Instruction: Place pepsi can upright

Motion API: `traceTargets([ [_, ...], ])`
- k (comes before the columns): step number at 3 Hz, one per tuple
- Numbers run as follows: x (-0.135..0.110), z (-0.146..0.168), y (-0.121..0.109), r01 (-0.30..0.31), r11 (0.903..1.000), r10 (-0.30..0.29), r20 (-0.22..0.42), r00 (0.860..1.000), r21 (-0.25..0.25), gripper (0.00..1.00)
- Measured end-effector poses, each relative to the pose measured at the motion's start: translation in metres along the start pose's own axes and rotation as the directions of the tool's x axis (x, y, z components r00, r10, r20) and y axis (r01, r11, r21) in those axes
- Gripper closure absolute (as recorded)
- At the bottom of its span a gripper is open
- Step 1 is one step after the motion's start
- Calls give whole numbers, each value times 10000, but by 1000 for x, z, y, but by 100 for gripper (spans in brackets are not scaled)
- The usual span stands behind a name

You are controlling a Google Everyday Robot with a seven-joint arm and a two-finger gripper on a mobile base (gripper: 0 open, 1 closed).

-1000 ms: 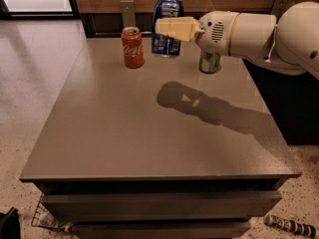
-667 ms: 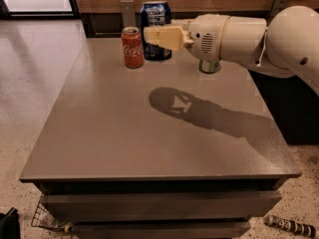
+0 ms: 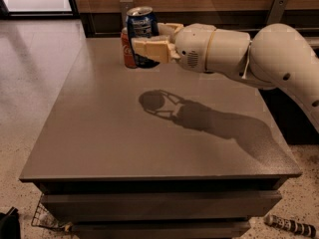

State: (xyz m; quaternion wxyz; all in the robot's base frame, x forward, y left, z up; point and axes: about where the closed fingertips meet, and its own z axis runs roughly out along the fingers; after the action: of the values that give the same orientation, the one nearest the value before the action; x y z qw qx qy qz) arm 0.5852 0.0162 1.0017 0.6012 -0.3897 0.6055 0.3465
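Observation:
Next, I release the pepsi can on the grey table (image 3: 129,109) in front of the red Coca-Cola can.
The pepsi can (image 3: 141,28) is dark blue with a white label patch and a silver top. It stands upright in my gripper (image 3: 149,41), held in the air above the far left part of the grey table (image 3: 114,128). The gripper's cream fingers (image 3: 149,49) are shut around the can's lower half. The arm reaches in from the right. The can's shadow falls on the table's middle.
A red Coca-Cola can (image 3: 127,49) stands on the table right behind the held can, mostly hidden by it. A wood-panelled wall runs along the back. The table's far edge is close behind the cans. A wire basket (image 3: 47,218) lies on the floor at the lower left.
The arm has moved left and toward the camera with the pepsi can, which now hangs in front of the red can. The green can behind the arm is now hidden.

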Motion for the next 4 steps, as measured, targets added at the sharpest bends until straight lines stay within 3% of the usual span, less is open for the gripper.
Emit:
traceTargets([
  [2,38,33,25,-38,9981,44,103,9999,-609,100],
  [3,62,45,32,-479,9969,461,-293,9985,-630,100],
  [4,89,51,33,-1265,9910,1245,-450,9912,-444,100],
])
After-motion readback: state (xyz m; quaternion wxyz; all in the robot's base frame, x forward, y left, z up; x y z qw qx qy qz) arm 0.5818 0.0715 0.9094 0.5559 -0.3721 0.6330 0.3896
